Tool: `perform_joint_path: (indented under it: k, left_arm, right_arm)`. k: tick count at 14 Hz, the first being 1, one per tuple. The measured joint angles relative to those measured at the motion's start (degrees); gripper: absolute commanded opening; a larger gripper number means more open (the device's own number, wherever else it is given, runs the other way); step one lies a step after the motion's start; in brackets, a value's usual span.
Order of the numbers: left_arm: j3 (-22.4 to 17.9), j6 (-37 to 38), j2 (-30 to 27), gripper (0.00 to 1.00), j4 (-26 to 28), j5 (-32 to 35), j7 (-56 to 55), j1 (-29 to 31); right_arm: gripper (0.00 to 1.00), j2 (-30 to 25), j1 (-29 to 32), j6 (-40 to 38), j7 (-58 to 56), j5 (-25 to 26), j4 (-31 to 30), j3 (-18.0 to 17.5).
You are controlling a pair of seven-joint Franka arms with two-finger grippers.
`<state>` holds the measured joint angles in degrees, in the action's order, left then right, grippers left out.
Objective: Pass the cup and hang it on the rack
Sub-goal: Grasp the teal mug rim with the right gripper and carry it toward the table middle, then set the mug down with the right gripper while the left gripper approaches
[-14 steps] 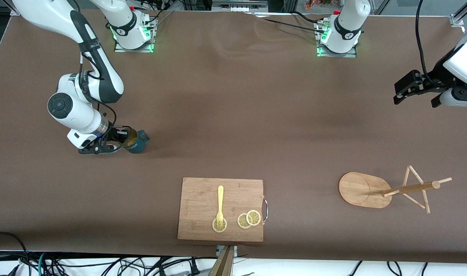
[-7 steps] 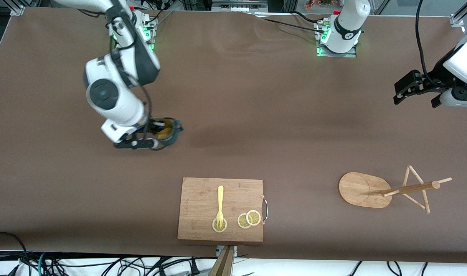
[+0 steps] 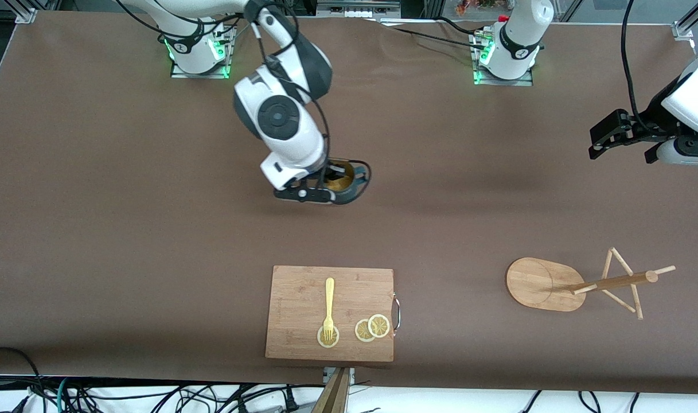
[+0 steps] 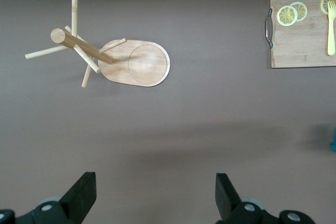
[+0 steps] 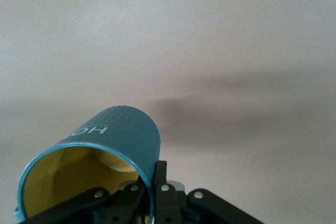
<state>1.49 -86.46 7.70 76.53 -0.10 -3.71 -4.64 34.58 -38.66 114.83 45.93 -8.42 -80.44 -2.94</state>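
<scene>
The dark teal cup will go down from my right gripper onto the bare mat (image 3: 375, 213) behind the cutting board's handle end. The cup is now in the air over the table's middle.
My right gripper (image 3: 330, 190) is shut on the rim of the dark teal cup (image 3: 347, 179) and holds it in the air over the middle of the table, above the bare mat. In the right wrist view the cup (image 5: 113, 142) shows its ribbed wall and yellow inside, and the right gripper (image 5: 155, 184) pinches the wall, one finger inside and one outside. The wooden rack (image 3: 546, 284) stands near the left arm's end. My left gripper (image 3: 594, 142) waits open in the air at that end; its wrist view shows the rack (image 4: 139, 64) off toward the table's front edge.
A bamboo cutting board (image 3: 303, 298) lies near the front edge, nearer to the camera than the cup, with a yellow fork (image 3: 328, 307) and lemon slices (image 3: 371, 328) on it. The board (image 4: 302, 35) also shows in the left wrist view. Brown mat covers the table.
The right arm has carried the cup from the right arm's end of the table toward the middle. The left arm has barely moved.
</scene>
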Motion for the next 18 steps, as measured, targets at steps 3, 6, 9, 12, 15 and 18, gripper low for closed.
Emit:
perform_joint_path:
  k: [3,6,9,12,15,18]
  left_arm:
    - [0.13,0.00,0.06,1.00,0.00,0.00,0.00,-0.11]
    - [0.23,0.03,0.74,1.00,0.03,0.00,0.00,-0.23]
    - [0.27,0.03,1.69,1.00,0.68,0.00,0.00,-0.27]
    - [0.21,0.03,1.79,1.00,2.66,0.00,0.00,0.00]
    - [0.08,-0.89,1.89,1.00,6.97,-0.01,0.00,0.31]
    - [0.96,-9.02,2.78,1.00,19.04,-0.30,0.09,0.24]
  right_arm:
    - [0.00,6.51,-5.19,4.72,7.62,0.68,4.75,0.11]
    - [0.00,11.63,-9.74,8.30,14.53,6.92,5.47,0.35]
    - [0.00,13.85,-10.79,9.69,18.49,10.16,6.05,0.78]
    - [0.00,13.91,-10.73,11.27,23.89,11.43,6.45,2.90]
    - [0.49,13.97,-10.41,12.32,24.99,11.44,6.46,4.08]
    - [1.00,14.01,-10.72,12.33,25.18,11.44,6.56,4.00]
